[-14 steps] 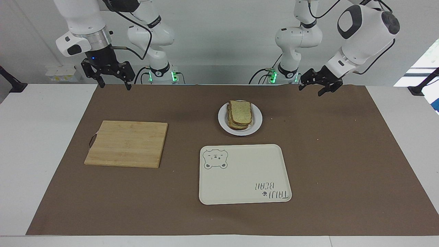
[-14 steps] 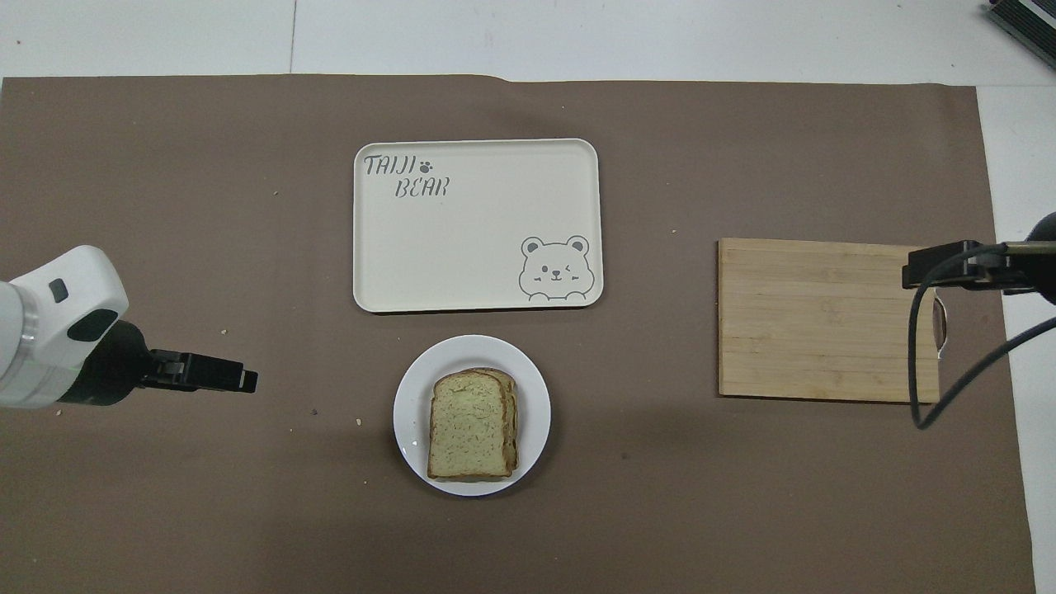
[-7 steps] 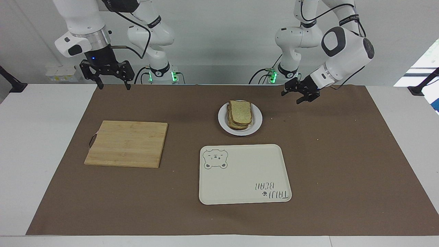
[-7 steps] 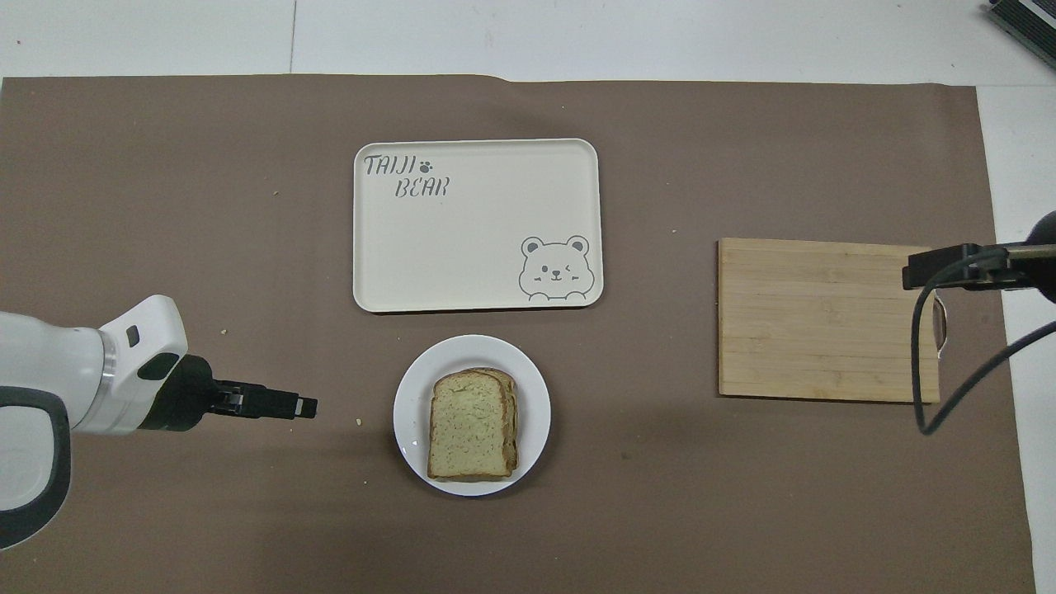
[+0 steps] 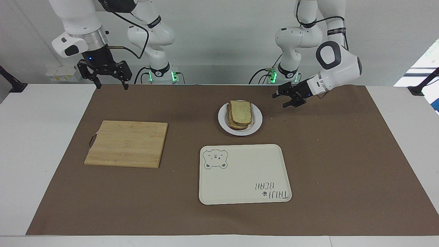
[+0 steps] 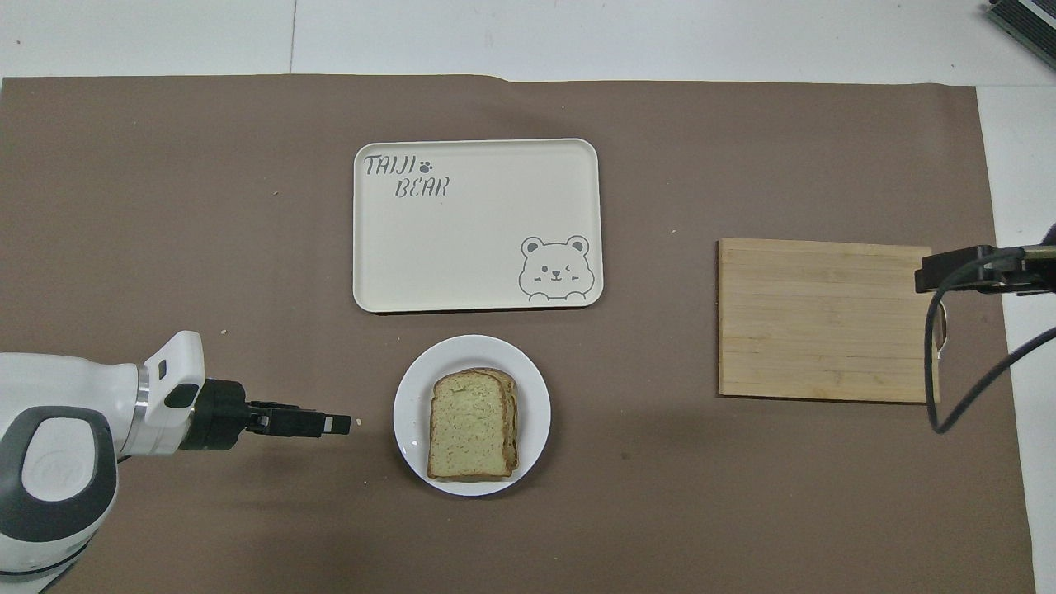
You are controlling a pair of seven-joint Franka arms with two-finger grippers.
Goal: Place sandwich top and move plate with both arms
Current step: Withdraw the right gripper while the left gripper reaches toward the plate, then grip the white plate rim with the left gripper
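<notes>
The small white plate is next for my left gripper, which should go there and close on the plate's rim (image 6: 403, 422), on the side facing that gripper.
The sandwich top (image 5: 240, 110) (image 6: 467, 422), a pale speckled slice with a brown crust, lies on a stack of bread on the small white plate (image 5: 258, 120) (image 6: 407, 412). My left gripper (image 5: 280, 100) (image 6: 338, 425) hangs low over the brown mat beside the plate, toward the left arm's end of the table. It points at the plate, open and holding nothing, a short gap from the rim. My right gripper (image 5: 111, 85) (image 6: 922, 272) waits open and high over the mat's edge by the right arm's base, near the cutting board.
A cream tray with a bear drawing (image 5: 245, 175) (image 6: 478, 227) lies just farther from the robots than the plate. A wooden cutting board (image 5: 127, 144) (image 6: 825, 318) sits toward the right arm's end. A brown mat (image 5: 343, 154) covers the table.
My left gripper has swung down and in toward the plate, and now sits close beside its rim. The right gripper has drifted slightly away from the plate. Plate and bread have not moved.
</notes>
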